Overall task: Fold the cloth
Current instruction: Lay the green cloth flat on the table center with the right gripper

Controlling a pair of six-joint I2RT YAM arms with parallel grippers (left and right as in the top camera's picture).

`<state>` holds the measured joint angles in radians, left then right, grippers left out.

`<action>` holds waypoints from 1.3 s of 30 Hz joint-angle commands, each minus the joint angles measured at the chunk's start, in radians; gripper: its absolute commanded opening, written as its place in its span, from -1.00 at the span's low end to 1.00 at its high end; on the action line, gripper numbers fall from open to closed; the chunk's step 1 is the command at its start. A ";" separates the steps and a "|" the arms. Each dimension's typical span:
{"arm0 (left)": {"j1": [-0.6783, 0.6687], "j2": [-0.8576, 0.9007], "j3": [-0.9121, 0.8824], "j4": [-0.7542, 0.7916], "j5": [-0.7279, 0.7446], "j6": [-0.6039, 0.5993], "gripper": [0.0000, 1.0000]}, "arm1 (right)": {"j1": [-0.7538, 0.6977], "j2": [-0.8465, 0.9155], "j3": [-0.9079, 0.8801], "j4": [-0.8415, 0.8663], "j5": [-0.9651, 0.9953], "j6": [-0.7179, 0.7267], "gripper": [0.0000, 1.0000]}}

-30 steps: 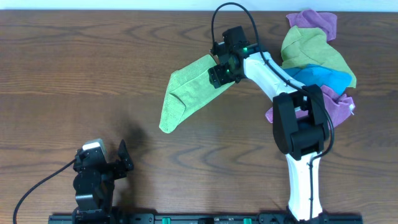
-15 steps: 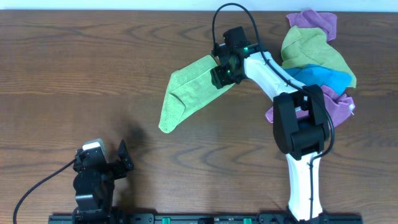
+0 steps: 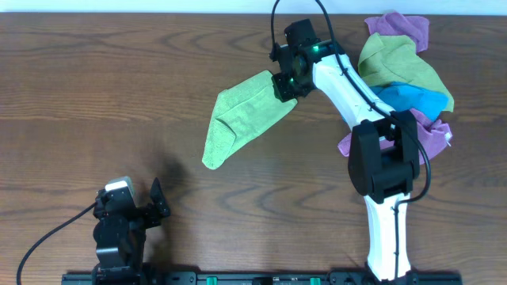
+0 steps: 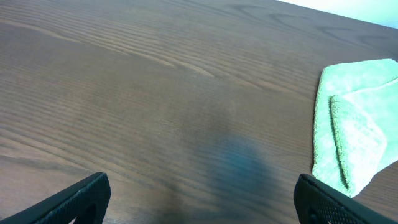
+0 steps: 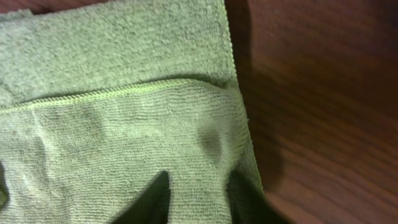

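The side edge of the cloth's top layer lies under my right gripper's open fingers below its hem corner, so it should take the layer nearer that hem corner [image 5: 232, 99] and open out the crooked cloth first.
The lime-green cloth [image 3: 242, 115] lies partly folded on the wooden table, slanting from the back centre toward the front left. My right gripper [image 3: 285, 85] is at its far right end. In the right wrist view a ridge of cloth [image 5: 112, 124] lies between the two dark fingers [image 5: 152, 200], which stand apart, so my right gripper [image 5: 199, 199] is not shut on it. My left gripper [image 3: 155, 199] rests at the front left, far from the cloth. In its wrist view the left gripper [image 4: 202, 205] stands wide open over bare wood, with the cloth [image 4: 357, 137] at the right edge.
A pile of other cloths [image 3: 404, 71], purple, duller green and blue, sits at the back right beside the right arm. Bare wooden table [image 3: 119, 87] spreads to the left of the lime-green cloth and between it and the left arm.
The right gripper's fingers are still apart at the cloth's far right end and the wrist has shifted slightly toward the back. The left arm has not moved.
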<state>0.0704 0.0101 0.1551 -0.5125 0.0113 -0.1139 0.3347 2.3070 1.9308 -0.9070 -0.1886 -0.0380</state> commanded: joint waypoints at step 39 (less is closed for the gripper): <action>0.004 -0.005 -0.015 0.002 -0.018 0.013 0.91 | -0.013 0.084 0.016 0.143 -0.003 -0.113 -0.56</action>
<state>0.0704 0.0101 0.1551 -0.5125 0.0113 -0.1139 0.3290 2.3814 1.9308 -0.7624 -0.1848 -0.1452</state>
